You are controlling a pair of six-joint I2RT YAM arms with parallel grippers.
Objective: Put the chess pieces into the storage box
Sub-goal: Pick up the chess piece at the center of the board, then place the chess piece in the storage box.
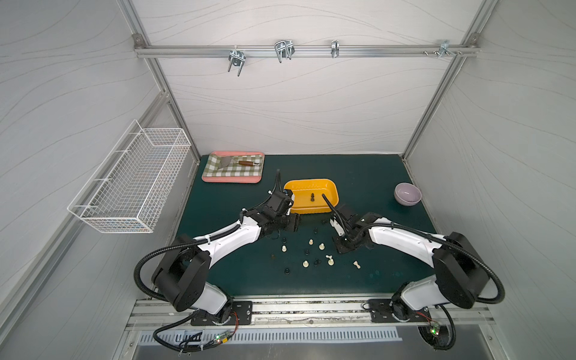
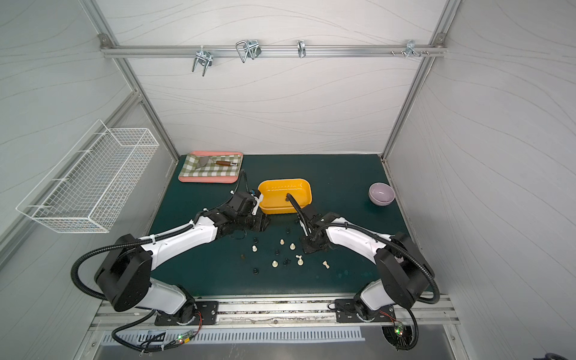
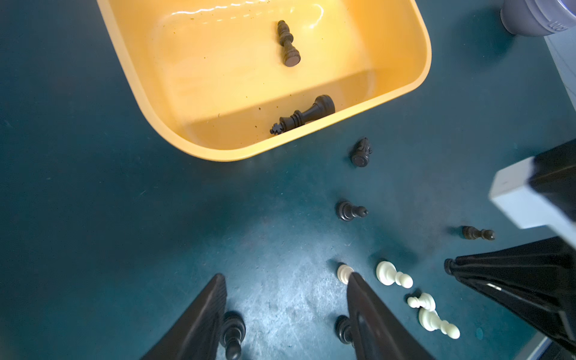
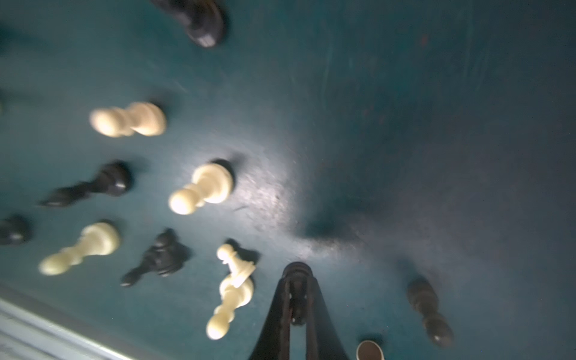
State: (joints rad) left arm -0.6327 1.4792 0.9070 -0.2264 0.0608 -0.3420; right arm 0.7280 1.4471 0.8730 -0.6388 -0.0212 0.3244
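Observation:
I should let go of the black chess piece with my right gripper in the storage box (image 1: 321, 201), next to the black pieces, toward the lilac bowl.
The yellow-orange storage box (image 1: 311, 181) (image 2: 285, 180) sits mid-mat with two black chess pieces (image 3: 288, 42) (image 3: 307, 115) lying inside it. Several black and cream chess pieces (image 1: 311, 241) (image 2: 282, 242) are scattered on the mat in front of it. My left gripper (image 3: 286, 277) (image 1: 291, 224) hovers open over the mat by the box's near left corner, holding nothing; a black piece (image 3: 233, 330) stands on the mat by one finger. My right gripper (image 4: 296, 274) (image 1: 344, 246) is low at the right of the scatter, shut on a black chess piece (image 4: 296, 268).
A pink-rimmed checkered tray (image 1: 232, 179) holding a trowel (image 1: 240, 162) lies at the back left. A lilac bowl (image 1: 407, 194) stands at the right. A white wire basket (image 1: 131, 177) hangs on the left wall. Cream pieces (image 4: 232, 290) lie close beside the right fingers.

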